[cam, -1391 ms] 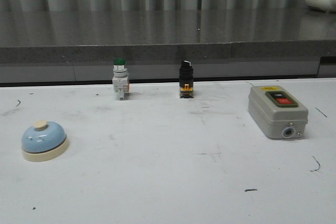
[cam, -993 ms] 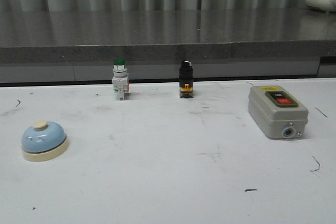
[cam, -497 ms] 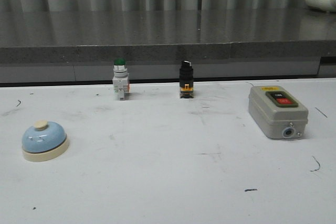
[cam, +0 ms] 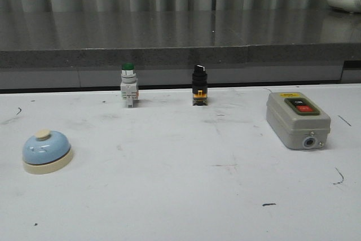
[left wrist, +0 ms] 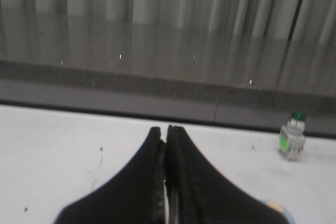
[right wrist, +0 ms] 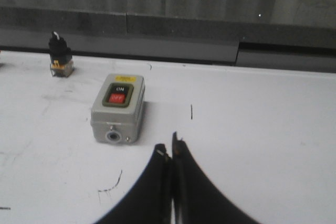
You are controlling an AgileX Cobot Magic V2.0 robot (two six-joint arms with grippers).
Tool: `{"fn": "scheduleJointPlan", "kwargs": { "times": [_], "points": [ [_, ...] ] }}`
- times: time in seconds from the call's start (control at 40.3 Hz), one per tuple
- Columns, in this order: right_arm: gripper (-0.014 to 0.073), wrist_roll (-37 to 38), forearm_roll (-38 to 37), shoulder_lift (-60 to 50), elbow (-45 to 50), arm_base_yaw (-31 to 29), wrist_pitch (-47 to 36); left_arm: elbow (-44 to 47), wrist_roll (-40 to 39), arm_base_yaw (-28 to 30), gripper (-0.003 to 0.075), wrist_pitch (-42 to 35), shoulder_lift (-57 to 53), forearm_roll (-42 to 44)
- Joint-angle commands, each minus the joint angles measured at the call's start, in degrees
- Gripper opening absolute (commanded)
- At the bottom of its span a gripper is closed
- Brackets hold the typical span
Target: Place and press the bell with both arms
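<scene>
Next, I move my left gripper to the bell and close it around the sides of its light-blue dome (cam: 46, 148) (left wrist: 287, 214), below the bell's cream knob.
The bell (cam: 47, 150), a light-blue dome with a cream base and knob, sits on the white table at the near left in the front view. Neither arm shows in the front view. In the left wrist view my left gripper (left wrist: 166, 129) is shut and empty, its black fingers pressed together above the table. A sliver of the bell (left wrist: 272, 204) shows just beside the right finger. In the right wrist view my right gripper (right wrist: 170, 146) is shut and empty, a short way in front of the grey switch box (right wrist: 118, 107).
A green-capped push button (cam: 128, 86) and a black selector switch (cam: 199, 85) stand at the table's back edge. The grey switch box (cam: 298, 119) sits at the right. A dark raised ledge (cam: 180, 55) runs behind the table.
</scene>
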Motion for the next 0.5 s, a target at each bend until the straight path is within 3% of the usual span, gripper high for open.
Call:
{"fn": "scheduleJointPlan", "kwargs": {
  "times": [0.0,0.248,0.472],
  "points": [
    [-0.0059,-0.34,1.28,-0.93,-3.98,-0.13,-5.37,-2.63,-0.58,0.12,-0.002,-6.86,-0.75,-0.28],
    [-0.0059,-0.34,1.28,4.36,-19.17,-0.13,4.33,-19.84,-0.58,0.12,-0.002,4.25,7.2,-0.17],
    [-0.0059,-0.34,1.28,15.68,-27.28,-0.13,5.2,-28.21,-0.58,0.12,-0.002,10.61,17.61,-0.17]
  ]
}}
